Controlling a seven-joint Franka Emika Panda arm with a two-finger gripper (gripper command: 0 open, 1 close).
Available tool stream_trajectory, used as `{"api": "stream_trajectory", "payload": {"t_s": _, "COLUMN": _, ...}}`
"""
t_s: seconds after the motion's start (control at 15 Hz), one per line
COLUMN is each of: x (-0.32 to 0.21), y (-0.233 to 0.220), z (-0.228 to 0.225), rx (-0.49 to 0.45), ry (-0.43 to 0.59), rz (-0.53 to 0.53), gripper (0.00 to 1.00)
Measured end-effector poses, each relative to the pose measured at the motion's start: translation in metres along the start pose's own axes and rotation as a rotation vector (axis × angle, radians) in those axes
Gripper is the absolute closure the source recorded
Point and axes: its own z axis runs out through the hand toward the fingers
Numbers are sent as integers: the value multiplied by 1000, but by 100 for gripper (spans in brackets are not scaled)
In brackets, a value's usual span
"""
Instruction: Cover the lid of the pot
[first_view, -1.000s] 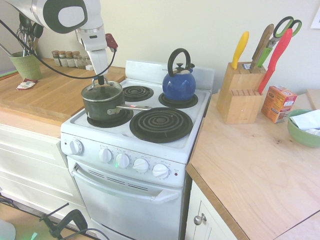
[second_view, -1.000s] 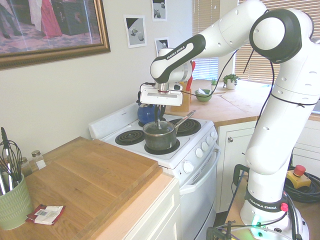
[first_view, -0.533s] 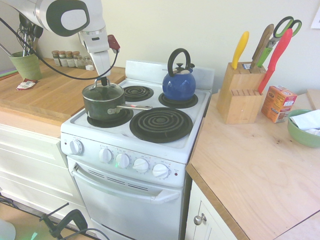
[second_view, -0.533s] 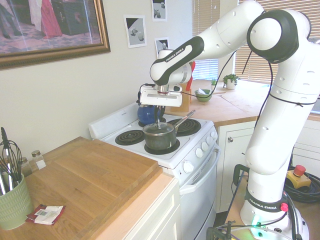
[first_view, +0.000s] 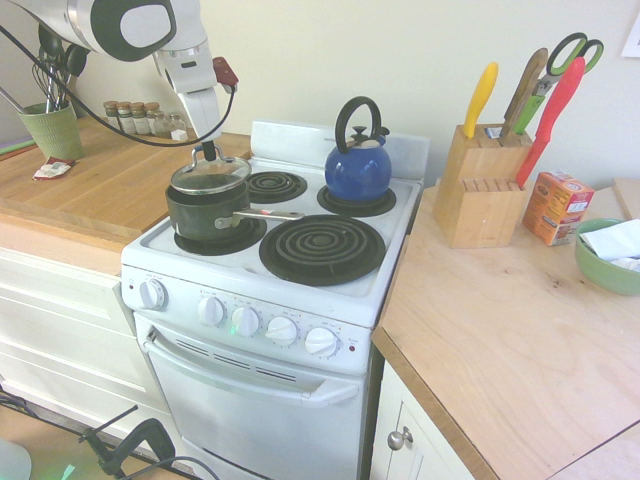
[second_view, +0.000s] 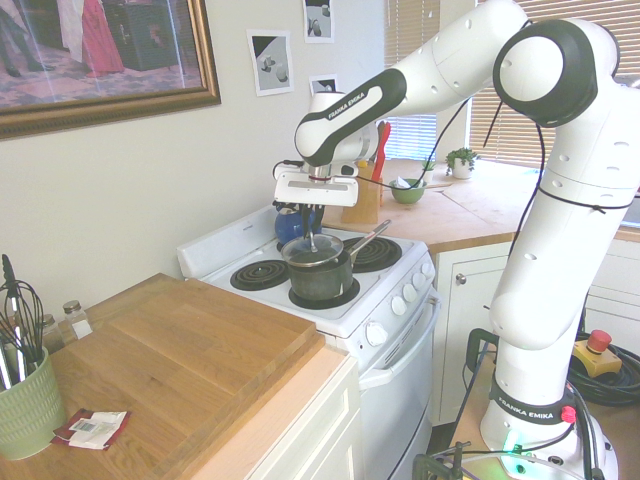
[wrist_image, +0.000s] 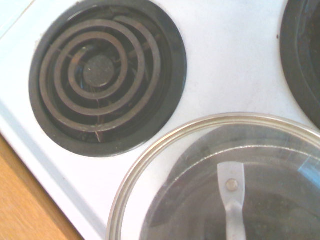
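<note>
Next, the gripper sets the glass lid, now hanging tilted just above the pot, down squarely over the opening of the dark pot (second_view: 319, 258), resting on its rim, and lets go.
The dark pot (first_view: 203, 213) stands on the stove's front left burner, its silver handle (first_view: 262, 214) pointing right. The glass lid (first_view: 208, 176) with its metal rim hangs tilted just above the pot's mouth, shifted a little toward the back. My gripper (first_view: 207, 153) is shut on the lid's knob from above. From the other side, the lid (second_view: 313, 250) again sits over the pot (second_view: 321, 281), below the gripper (second_view: 312, 236). In the wrist view the lid's rim (wrist_image: 165, 145) fills the lower part, with the pot dark under the glass.
A blue kettle (first_view: 358, 165) sits on the back right burner. The small back left burner (first_view: 274, 186) and the large front right burner (first_view: 322, 248) are bare. A wooden counter (first_view: 90, 190) lies left of the stove; a knife block (first_view: 480, 190) stands on the right.
The lid lay on the pot before. It now hangs tilted a little above the rim, raised by the gripper, which has also shifted slightly toward the back.
</note>
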Motion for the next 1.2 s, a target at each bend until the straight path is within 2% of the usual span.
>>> {"api": "stream_trajectory", "payload": {"t_s": 0.6, "x": -3, "y": 20, "z": 10, "rx": -23, "ry": 1, "rz": -5, "gripper": 100}}
{"api": "stream_trajectory", "payload": {"t_s": 1.2, "x": -1, "y": 9, "z": 23, "rx": -25, "ry": -8, "rz": -2, "gripper": 100}}
